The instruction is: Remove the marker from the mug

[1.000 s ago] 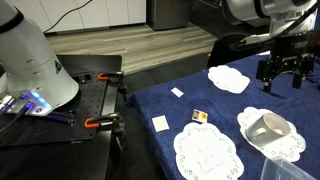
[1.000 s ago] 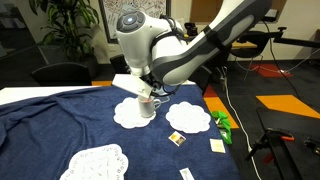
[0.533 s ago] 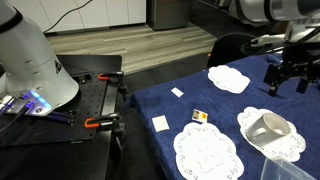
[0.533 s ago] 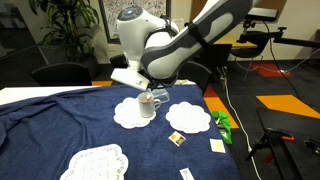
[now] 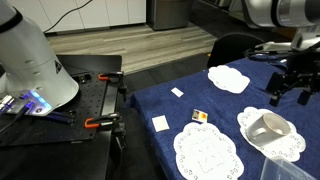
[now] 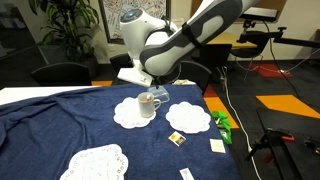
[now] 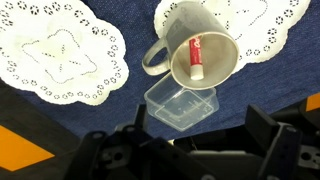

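Note:
The red marker's white end is just inside the off-white mug's opening (image 5: 276, 123) (image 7: 196, 71). My gripper should close on that end there.
The off-white mug (image 7: 200, 50) stands on a white lace doily (image 7: 262, 25), and it shows in both exterior views (image 5: 268, 127) (image 6: 147, 106). The red marker (image 7: 196, 56) lies inside the mug with its darker end down. My gripper (image 7: 200, 140) is open and empty. It hovers above the mug without touching it, and it shows in both exterior views (image 5: 288, 88) (image 6: 157, 90). Its two dark fingers frame the bottom of the wrist view.
A clear plastic container (image 7: 180, 104) lies beside the mug on the blue cloth. More doilies lie around (image 7: 60, 55) (image 5: 205, 150) (image 5: 228, 78). A small yellow-and-black packet (image 5: 199, 116) and white cards (image 5: 160, 123) sit nearby. The table edge and clamps (image 5: 100, 122) are to one side.
In an exterior view the gripper has shifted sideways and slightly lower, staying above the mug. It stays open. The mug and marker have not moved.

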Action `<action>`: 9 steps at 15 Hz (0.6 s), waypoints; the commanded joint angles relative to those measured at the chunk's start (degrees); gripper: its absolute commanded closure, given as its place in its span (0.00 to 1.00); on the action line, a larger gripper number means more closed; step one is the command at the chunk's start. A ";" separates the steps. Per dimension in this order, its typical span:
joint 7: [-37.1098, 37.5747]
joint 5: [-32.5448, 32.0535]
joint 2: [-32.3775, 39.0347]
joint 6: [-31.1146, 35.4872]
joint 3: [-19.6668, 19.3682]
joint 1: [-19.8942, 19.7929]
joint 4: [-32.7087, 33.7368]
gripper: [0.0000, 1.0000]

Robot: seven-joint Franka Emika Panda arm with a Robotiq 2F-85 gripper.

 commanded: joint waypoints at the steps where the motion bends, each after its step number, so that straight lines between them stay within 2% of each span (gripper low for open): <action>1: -0.72 1.28 0.37 0.09 -1.29 0.95 0.23 0.00; 7: 1.59 0.82 0.62 0.24 -2.35 2.18 0.51 0.01; 9: 2.26 0.55 0.57 0.29 -2.84 2.74 0.39 0.14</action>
